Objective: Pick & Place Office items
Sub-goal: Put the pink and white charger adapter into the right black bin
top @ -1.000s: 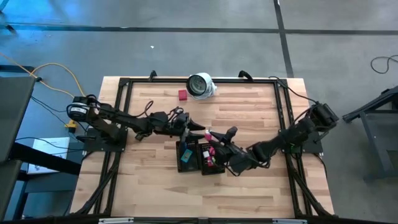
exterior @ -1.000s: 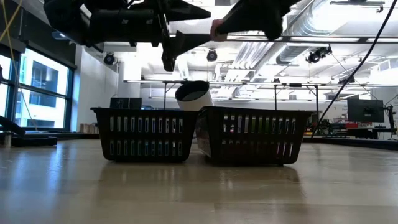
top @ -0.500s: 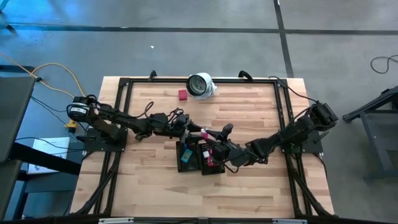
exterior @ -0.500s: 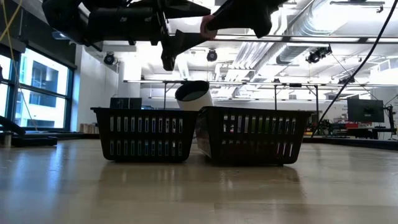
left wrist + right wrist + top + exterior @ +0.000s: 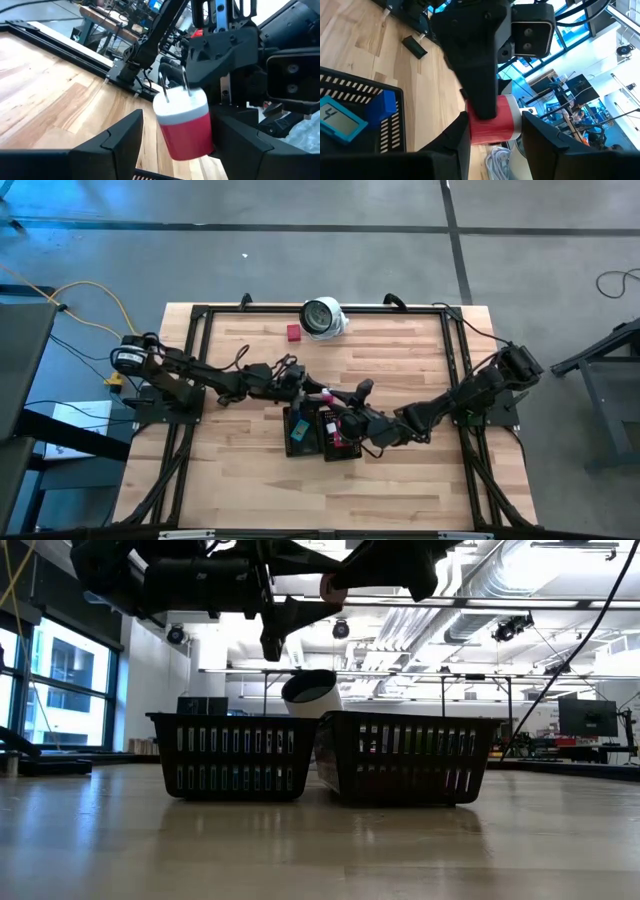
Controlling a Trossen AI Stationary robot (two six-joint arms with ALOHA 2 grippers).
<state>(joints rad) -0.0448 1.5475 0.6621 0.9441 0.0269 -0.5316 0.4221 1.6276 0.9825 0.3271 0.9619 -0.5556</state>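
The red-and-white piece's white end is against one finger of the right gripper, so the left gripper should hold the piece while the right gripper takes hold again of the piece's sides [image 5: 171,139].
A thumb-sized red piece [image 5: 186,127] with a white band and two straight metal prongs hangs in the air above the two black trays [image 5: 300,442]. My right gripper [image 5: 495,120] is shut on it, reaching in from the table's right [image 5: 342,400]. My left gripper [image 5: 178,117] is open and comes from the table's left [image 5: 310,387]. Its fingers stand on either side of the piece with small gaps. In the right wrist view one left finger [image 5: 481,75] covers part of the piece [image 5: 495,125]. In the low view the piece [image 5: 328,584] shows high between both arms. My right gripper pinches the red body of the piece [image 5: 512,126] between its two fingers, one on each side. The fingers come roughly level from the table's right. The piece is lifted clear, high above the trays.
The trays [image 5: 232,755] [image 5: 410,755] stand side by side at mid-table and hold blue [image 5: 337,120] and pink pieces. A round white-and-grey object [image 5: 323,316] and a small red piece [image 5: 293,332] lie near the far edge. Bare wood lies left and right of the trays.
My right gripper has carried the red piece toward the table's left, up to my left gripper, so that the piece now sits between the left fingers. The left arm has stayed nearly in place.
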